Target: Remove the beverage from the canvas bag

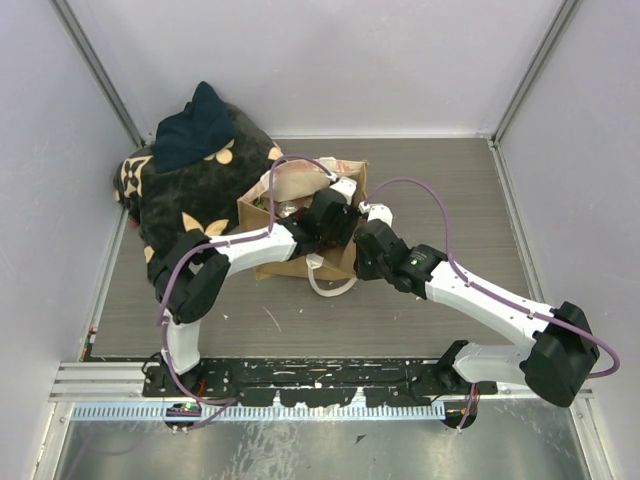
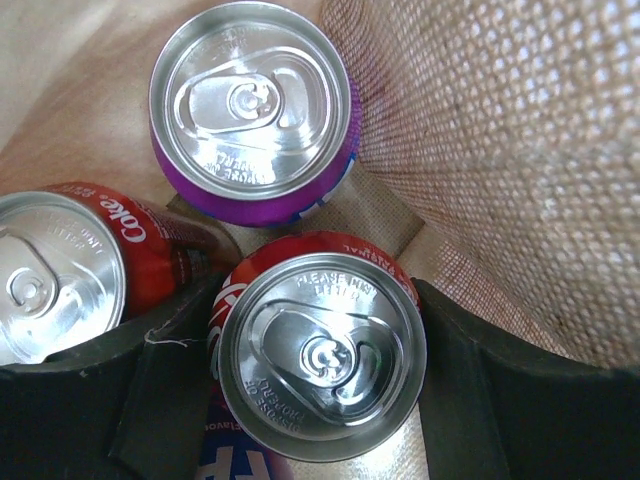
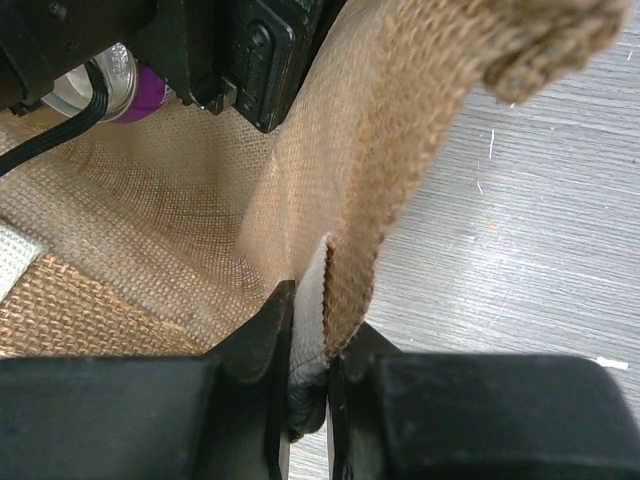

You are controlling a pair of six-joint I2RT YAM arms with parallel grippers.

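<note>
Next, my left gripper lets go of the can on the table [image 1: 392,279] under my right gripper's wrist, just outside the canvas bag.
The tan canvas bag [image 1: 298,264] stands mid-table. Its inner wall [image 2: 500,150] rises beside three upright cans. A red Coke can [image 2: 322,370] sits between the black fingers of my left gripper [image 2: 318,305], which reaches down into the bag. The jaws are closed on either side of the can, gripping it. A purple can [image 2: 250,100] stands beyond it and a red Coke can [image 2: 55,275] to its left. My right gripper [image 3: 312,325] is shut on the bag's rim [image 3: 345,290], pinching the woven wall and its pale trim at the bag's right side [image 1: 358,225].
A black cushion-like bundle with beige flower prints [image 1: 195,195] lies against the bag's left, a navy cloth [image 1: 195,125] on top. A cream handle loop [image 1: 330,288] hangs over the bag's front. Grey enclosure walls ring the table. The left arm's body [image 3: 240,50] crowds the bag mouth.
</note>
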